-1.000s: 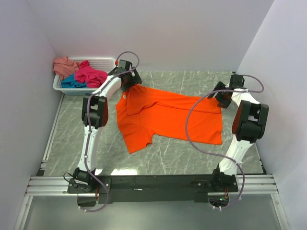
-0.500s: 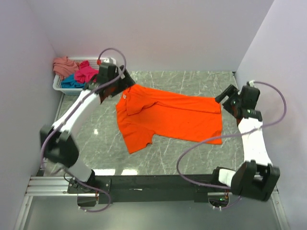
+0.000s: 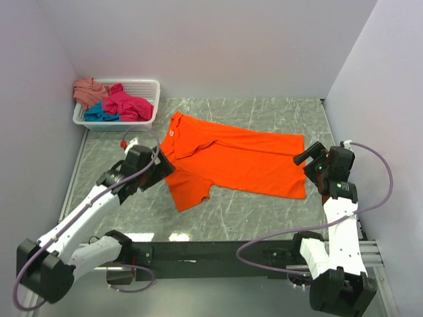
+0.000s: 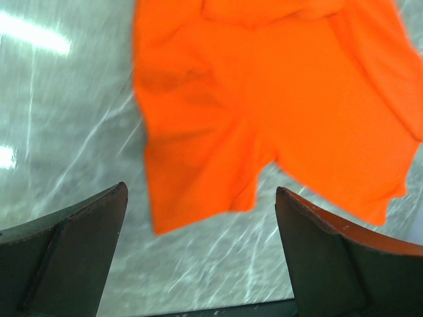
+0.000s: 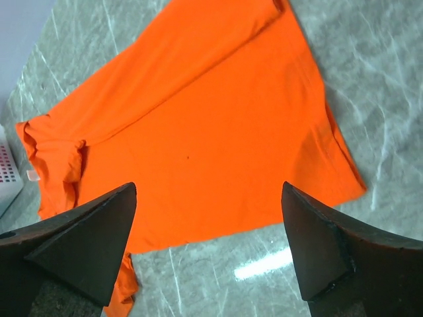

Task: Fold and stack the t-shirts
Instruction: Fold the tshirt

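My left gripper needs to grab the near sleeve's corner point(image 3: 179, 209) point(image 4: 158, 230) of the orange t-shirt, the corner nearest the black rail.
The orange t-shirt point(image 3: 231, 162) lies on the marble table with its far side folded over, collar toward the far left and hem toward the right. My left gripper point(image 3: 164, 169) is open and empty, hovering at the shirt's left edge. In the left wrist view its fingers point(image 4: 79, 238) stand wide apart over the sleeve of the shirt point(image 4: 264, 99). My right gripper point(image 3: 305, 160) is open and empty at the shirt's right hem; the right wrist view shows the shirt point(image 5: 198, 119) ahead of it. The magenta-pink t-shirt point(image 3: 125, 104), the teal-blue t-shirt point(image 3: 100, 114) and the salmon-pink t-shirt point(image 3: 88, 89) lie bunched in the basket.
The white lattice basket point(image 3: 149, 84) stands at the far left corner against the wall. White walls close in the table on the left, back and right. Bare marble point(image 3: 218, 214) shows between the shirt and the black rail at the near edge.
Both arms have drawn back from the shirt's far corners toward the near side, the left one from the collar to the sleeve edge. The shirt has stayed partly folded.
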You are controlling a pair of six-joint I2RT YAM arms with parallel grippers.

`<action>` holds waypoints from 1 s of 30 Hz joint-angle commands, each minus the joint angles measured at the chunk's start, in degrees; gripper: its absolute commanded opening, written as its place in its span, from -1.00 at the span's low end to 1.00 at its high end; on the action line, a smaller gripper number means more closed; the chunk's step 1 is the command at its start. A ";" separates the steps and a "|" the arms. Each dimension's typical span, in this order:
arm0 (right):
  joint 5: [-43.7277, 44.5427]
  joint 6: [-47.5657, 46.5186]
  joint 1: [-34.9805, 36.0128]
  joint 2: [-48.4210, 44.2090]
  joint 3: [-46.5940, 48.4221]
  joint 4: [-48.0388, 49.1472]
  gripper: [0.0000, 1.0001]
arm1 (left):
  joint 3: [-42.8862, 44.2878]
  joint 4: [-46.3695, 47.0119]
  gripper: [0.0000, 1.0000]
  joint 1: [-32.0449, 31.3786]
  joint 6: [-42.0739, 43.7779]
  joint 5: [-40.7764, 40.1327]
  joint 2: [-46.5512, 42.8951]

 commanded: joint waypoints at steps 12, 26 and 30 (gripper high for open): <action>2.23 5.20 0.22 -4.09 -6.09 -2.26 0.99 | -16.92 3.04 0.99 -2.66 -6.13 6.78 -2.58; 4.16 6.26 0.22 -4.70 -9.70 1.45 1.00 | -20.00 9.29 0.99 -2.83 -4.63 9.15 5.50; 6.62 5.12 0.22 -6.01 -9.26 -0.41 1.00 | -19.47 10.16 0.99 -2.92 -4.98 8.54 6.56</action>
